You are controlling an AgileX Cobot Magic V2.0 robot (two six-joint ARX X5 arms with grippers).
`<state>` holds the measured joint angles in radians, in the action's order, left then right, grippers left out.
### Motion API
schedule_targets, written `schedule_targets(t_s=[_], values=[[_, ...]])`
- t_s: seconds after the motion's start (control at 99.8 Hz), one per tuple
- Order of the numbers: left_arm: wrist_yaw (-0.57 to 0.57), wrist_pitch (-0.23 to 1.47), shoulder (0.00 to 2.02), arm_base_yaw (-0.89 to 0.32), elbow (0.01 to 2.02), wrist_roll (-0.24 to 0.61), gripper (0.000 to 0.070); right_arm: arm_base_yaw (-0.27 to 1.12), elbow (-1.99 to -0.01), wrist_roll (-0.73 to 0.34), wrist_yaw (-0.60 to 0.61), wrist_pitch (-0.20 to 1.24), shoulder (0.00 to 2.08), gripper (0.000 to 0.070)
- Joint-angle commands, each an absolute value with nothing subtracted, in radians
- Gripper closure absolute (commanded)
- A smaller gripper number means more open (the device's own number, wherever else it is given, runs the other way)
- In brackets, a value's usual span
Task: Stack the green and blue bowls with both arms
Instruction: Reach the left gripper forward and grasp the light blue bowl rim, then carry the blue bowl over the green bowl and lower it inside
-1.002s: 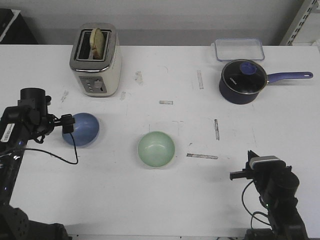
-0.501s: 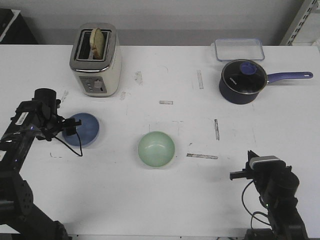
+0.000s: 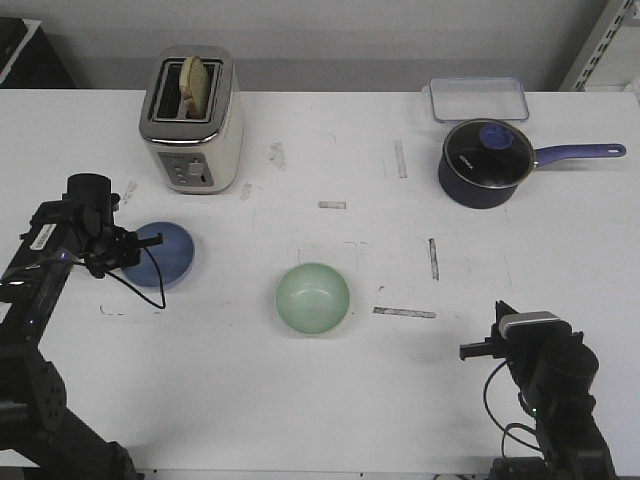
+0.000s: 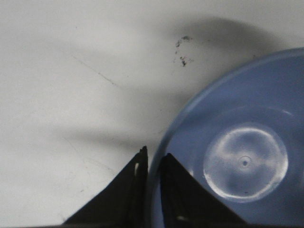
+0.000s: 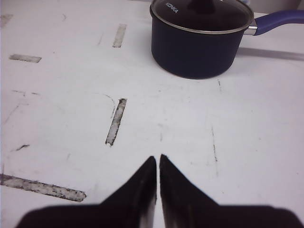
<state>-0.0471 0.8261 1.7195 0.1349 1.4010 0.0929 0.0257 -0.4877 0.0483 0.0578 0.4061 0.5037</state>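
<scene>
I need to set down and release the blue bowl with my left gripper inside the pale green bowl [image 3: 312, 297] near the middle of the table.
The blue bowl [image 3: 165, 254] sits at the table's left, and its inside fills much of the left wrist view [image 4: 237, 156]. My left gripper [image 3: 122, 248] is shut on the blue bowl's left rim [image 4: 153, 159], one finger inside and one outside. The pale green bowl [image 3: 313, 297] stands upright near the table's middle, apart from both arms. My right gripper [image 3: 478, 350] hangs low at the front right, shut with nothing between its fingers [image 5: 157, 161].
A cream toaster [image 3: 191, 118] with bread stands at the back left. At the back right are a dark navy pot [image 3: 486, 163] with glass lid and long handle, also in the right wrist view [image 5: 199, 38], and a clear lidded box [image 3: 478, 98]. Tape marks dot the table.
The blue bowl, resting loose on the table a second ago, is now gripped by the rim in my left gripper. The left wrist shifted slightly to the right. The right arm and green bowl have not moved.
</scene>
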Motion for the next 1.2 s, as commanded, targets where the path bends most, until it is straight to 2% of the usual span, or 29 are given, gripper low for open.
schedule_targets(t_s=[0.0,0.19,0.381,0.601,0.771,0.962,1.192], values=[[-0.034,0.83,1.72,0.137,1.448,0.099,0.07,0.028,-0.496,0.043,0.058,0.397,0.506,0.0697],[0.062,0.868,1.665,0.136,1.561,0.135,0.07,0.028,-0.496,0.043,0.058,0.397,0.506,0.0697],[0.204,0.867,1.57,0.107,1.657,0.21,0.07,0.028,-0.496,0.043,0.058,0.397,0.506,0.0697],[0.29,0.865,1.483,-0.047,1.687,0.282,0.07,0.028,-0.496,0.043,0.059,0.397,0.506,0.0698],[0.289,0.879,1.483,-0.263,1.687,0.276,0.07,0.028,-0.496,0.043,0.059,0.398,0.506,0.0697],[0.252,0.902,1.552,-0.48,1.687,0.218,0.07,0.028,-0.496,0.043,0.059,0.398,0.506,0.0697],[0.148,0.955,1.689,-0.583,1.687,0.173,0.07,0.028,-0.496,0.043,0.059,0.398,0.505,0.0697]])
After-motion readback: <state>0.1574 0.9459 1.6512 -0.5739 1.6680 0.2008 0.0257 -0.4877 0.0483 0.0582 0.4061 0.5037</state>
